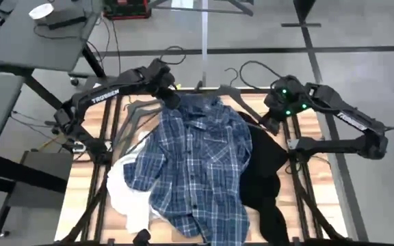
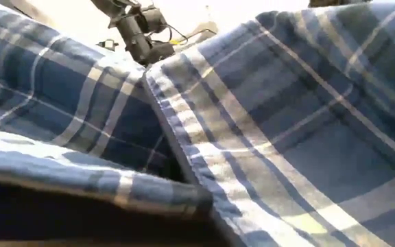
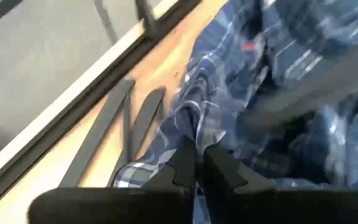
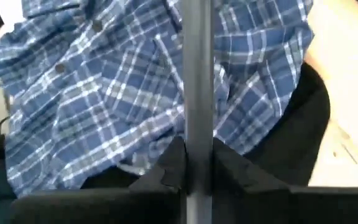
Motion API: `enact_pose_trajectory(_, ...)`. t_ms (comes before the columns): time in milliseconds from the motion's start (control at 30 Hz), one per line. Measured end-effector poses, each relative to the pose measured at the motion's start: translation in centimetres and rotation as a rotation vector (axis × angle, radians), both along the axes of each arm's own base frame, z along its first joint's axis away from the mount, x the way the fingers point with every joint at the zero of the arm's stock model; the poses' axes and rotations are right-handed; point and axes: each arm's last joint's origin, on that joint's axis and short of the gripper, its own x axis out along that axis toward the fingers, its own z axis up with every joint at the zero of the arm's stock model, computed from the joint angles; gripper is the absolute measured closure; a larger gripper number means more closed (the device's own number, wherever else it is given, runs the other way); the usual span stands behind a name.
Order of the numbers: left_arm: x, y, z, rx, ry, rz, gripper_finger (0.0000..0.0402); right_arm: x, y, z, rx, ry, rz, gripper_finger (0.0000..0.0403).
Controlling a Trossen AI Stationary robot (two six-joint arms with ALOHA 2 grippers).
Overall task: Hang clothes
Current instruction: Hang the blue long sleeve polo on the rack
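Note:
Next, my left gripper lets go of the shirt's bunched edge, takes the shirt's shoulder point(image 1: 166, 123) and pulls it over the hanger, because the hanger's end is only at the collar opening.
The blue-and-white plaid shirt point(image 1: 197, 157) lies spread on the middle of the table and fills the low view point(image 2: 286, 123). The black top point(image 1: 269, 171) lies partly under the shirt's right side. The white top point(image 1: 125, 188) lies under its left side. My left gripper point(image 1: 172, 98) is shut on the shirt at its far left corner, near the collar. My right gripper point(image 1: 270, 123) is at the shirt's far right side and is shut on a grey hanger point(image 4: 197, 74). My left gripper pinches a bunched edge of the plaid shirt point(image 3: 191, 134) between its two fingers, slanting down from the table's far left. One layer or several, I cannot tell. The rest of the shirt lies on the table. My right gripper pinches a straight grey bar of the hanger point(image 4: 197, 134) between its two fingers, coming from the table's far right. The bar runs out past the fingertips over the plaid shirt. Its far end is at the plaid shirt's collar opening, in sight in the left wrist view.
Several dark thin hangers point(image 1: 139, 113) lie on the wooden table point(image 1: 81, 184) at its far left, also in the left wrist view point(image 3: 104, 127). The held hanger's hook sticks out past the far edge. A pale upright pole point(image 1: 204, 31) stands behind the table.

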Motion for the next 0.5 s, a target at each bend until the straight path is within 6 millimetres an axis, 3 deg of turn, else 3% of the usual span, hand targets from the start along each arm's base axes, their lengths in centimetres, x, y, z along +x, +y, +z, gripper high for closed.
enact_pose_trajectory(267,0.4,-0.8,2.6,0.033,-0.204,0.015,0.0402,3.4,-0.2,-3.8,0.016,-0.1,0.097,0.0372)
enact_pose_trajectory(500,2.0,-1.9,4.3,0.011,-0.423,-0.081,0.0401,7.2,-2.1,-6.8,-0.053,-0.224,0.103,0.0372)
